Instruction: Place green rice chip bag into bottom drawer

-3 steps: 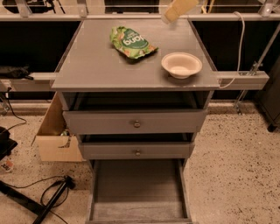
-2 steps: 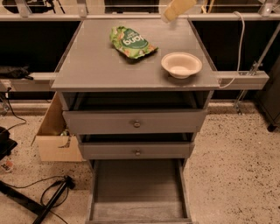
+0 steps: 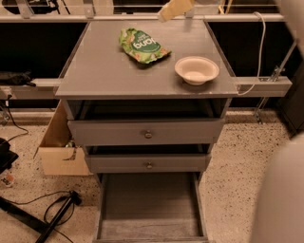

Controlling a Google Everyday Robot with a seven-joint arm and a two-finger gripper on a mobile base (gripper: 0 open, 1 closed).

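Note:
My gripper should grip the green rice chip bag at the middle (image 3: 142,44), between the bag's two ends.
The green rice chip bag (image 3: 142,45) lies flat on the back middle of the grey cabinet top (image 3: 104,71), left of a cream bowl (image 3: 196,70). The bottom drawer (image 3: 149,209) is pulled out, and its plain tray holds nothing I can see. My gripper (image 3: 175,8) shows as a tan shape at the top edge, above the cabinet's far rim, behind and a little right of the bag, not touching it. A pale blurred part of my arm (image 3: 280,194) fills the lower right and the top right corner.
The two upper knobbed drawers (image 3: 148,134) are slightly open. A cardboard box (image 3: 59,152) stands on the floor at the left, with black cables (image 3: 52,213) near it. A white cable (image 3: 260,52) hangs over the rail at the right.
The pale bulk of my arm has come into view along the right edge. The bag, bowl and drawers stand as before; the gripper has moved sideways and a little down.

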